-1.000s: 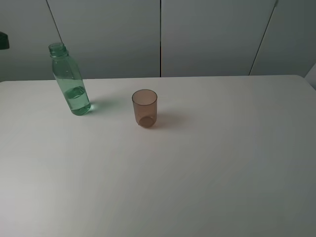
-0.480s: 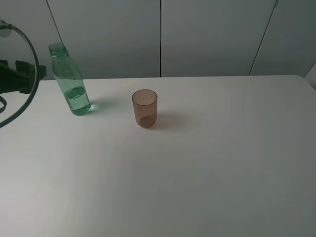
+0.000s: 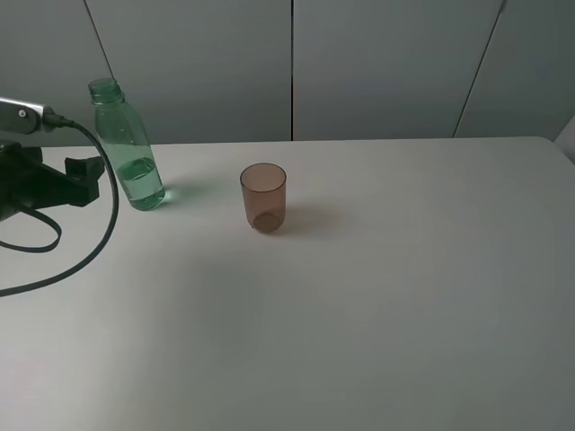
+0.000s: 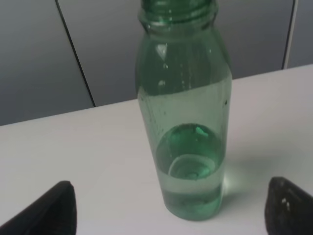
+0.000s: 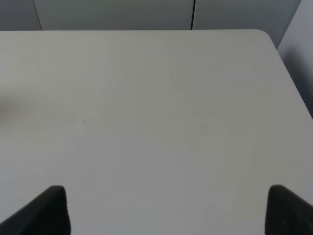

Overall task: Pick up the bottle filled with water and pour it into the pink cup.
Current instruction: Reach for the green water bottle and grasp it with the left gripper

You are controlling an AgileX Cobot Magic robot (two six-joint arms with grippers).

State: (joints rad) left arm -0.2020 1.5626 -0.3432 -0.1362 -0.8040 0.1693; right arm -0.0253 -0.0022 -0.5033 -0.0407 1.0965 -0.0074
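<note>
I should bring my left gripper to close on the lower half (image 3: 139,171) (image 4: 190,152) of the green bottle, at about the level of the water's surface.
The bottle (image 3: 128,148), translucent green and uncapped, stands upright at the back left of the table with water in its lower part. The pink cup (image 3: 263,197) stands upright to its right, apart from it. My left gripper (image 3: 92,180) is just left of the bottle, low over the table and open. In the left wrist view the bottle (image 4: 188,137) fills the middle, a little beyond the left gripper (image 4: 171,213), whose dark fingertips (image 4: 54,210) stand wide on either side of it without touching. The right gripper (image 5: 168,210) is open over bare table and holds nothing.
The white table (image 3: 404,296) stretches to the right and front of the cup. Grey panelled walls (image 3: 377,63) rise behind its back edge. A black cable (image 3: 106,229) loops from the left arm over the table's left side.
The left arm has come in from the left edge and moved right, up to the bottle. Bottle and cup have not moved.
</note>
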